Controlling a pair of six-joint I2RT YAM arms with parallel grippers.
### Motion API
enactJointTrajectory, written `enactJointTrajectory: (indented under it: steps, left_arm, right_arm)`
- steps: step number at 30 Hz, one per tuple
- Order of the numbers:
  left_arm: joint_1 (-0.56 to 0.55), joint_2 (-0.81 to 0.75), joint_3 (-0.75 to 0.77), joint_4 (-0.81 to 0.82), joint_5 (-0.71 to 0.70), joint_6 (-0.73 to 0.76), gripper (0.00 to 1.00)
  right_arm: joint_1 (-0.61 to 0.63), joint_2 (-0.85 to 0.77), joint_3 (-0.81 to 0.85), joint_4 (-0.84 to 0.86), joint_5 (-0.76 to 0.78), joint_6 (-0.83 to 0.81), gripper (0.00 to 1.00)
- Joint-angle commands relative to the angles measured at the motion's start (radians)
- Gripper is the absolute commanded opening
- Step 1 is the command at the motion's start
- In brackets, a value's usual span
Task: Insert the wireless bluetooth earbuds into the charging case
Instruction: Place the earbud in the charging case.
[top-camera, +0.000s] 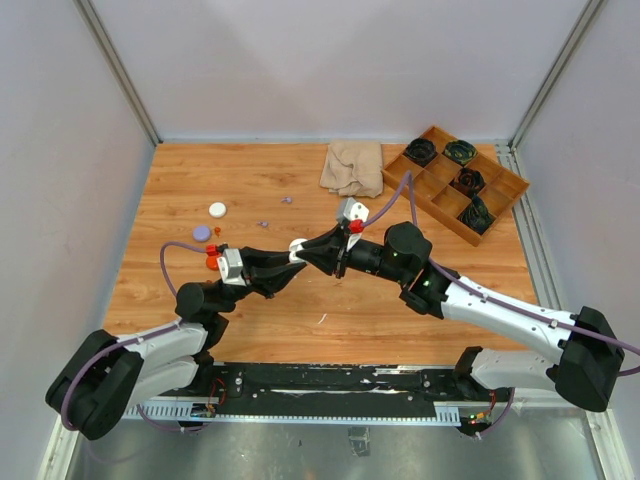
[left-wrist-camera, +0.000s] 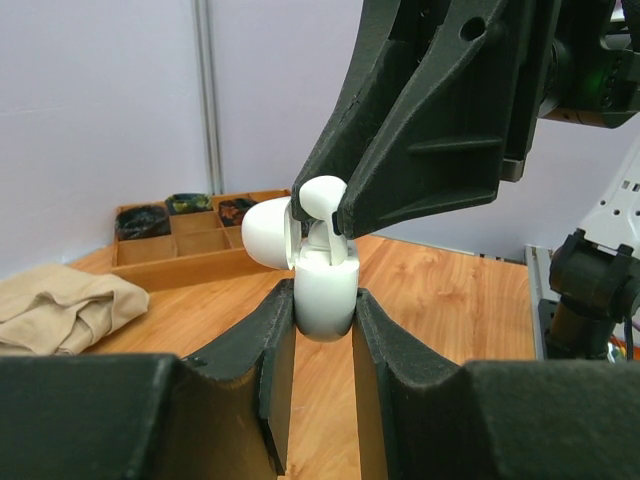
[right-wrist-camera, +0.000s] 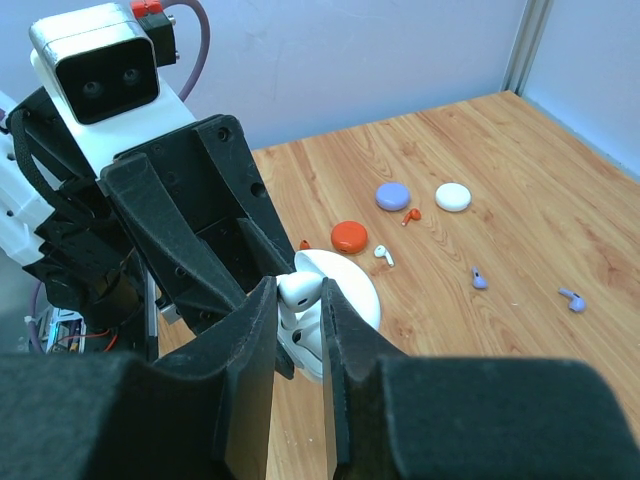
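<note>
My left gripper is going to set the white charging case down on the bare wood (top-camera: 342, 286), close to the small white streak.
My left gripper (left-wrist-camera: 325, 308) is shut on the body of a white charging case (left-wrist-camera: 325, 280), holding it above the table with its lid (left-wrist-camera: 265, 232) hinged open to the left. My right gripper (right-wrist-camera: 300, 296) is shut on a white earbud (right-wrist-camera: 302, 288), whose stem points down into the open case (right-wrist-camera: 352, 290). From above, both grippers meet mid-table at the case (top-camera: 297, 247), the left gripper (top-camera: 290, 264) beneath the right gripper (top-camera: 306, 252). Loose earbuds lie on the wood: a white one (right-wrist-camera: 384, 255), two orange ones (right-wrist-camera: 410, 215) and two purple ones (right-wrist-camera: 479, 278) (right-wrist-camera: 572, 299).
Round cases sit at the left of the table: white (top-camera: 217, 209), purple (top-camera: 202, 232) and orange (top-camera: 212, 262). A beige cloth (top-camera: 352, 165) lies at the back. A wooden compartment tray (top-camera: 432, 178) holding dark coiled items stands at the back right.
</note>
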Motion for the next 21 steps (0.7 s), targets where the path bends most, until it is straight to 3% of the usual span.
enactJointTrajectory:
  steps: [1, 21]
  left_arm:
    - [0.005, 0.007, 0.02, 0.084, -0.004, 0.014, 0.0]
    - [0.005, 0.037, 0.011, 0.138, 0.019, 0.007, 0.0]
  right_arm:
    - [0.022, -0.017, -0.029, -0.002, 0.006, -0.032, 0.15]
    - [0.023, -0.044, -0.04, -0.041, 0.069, -0.056, 0.3]
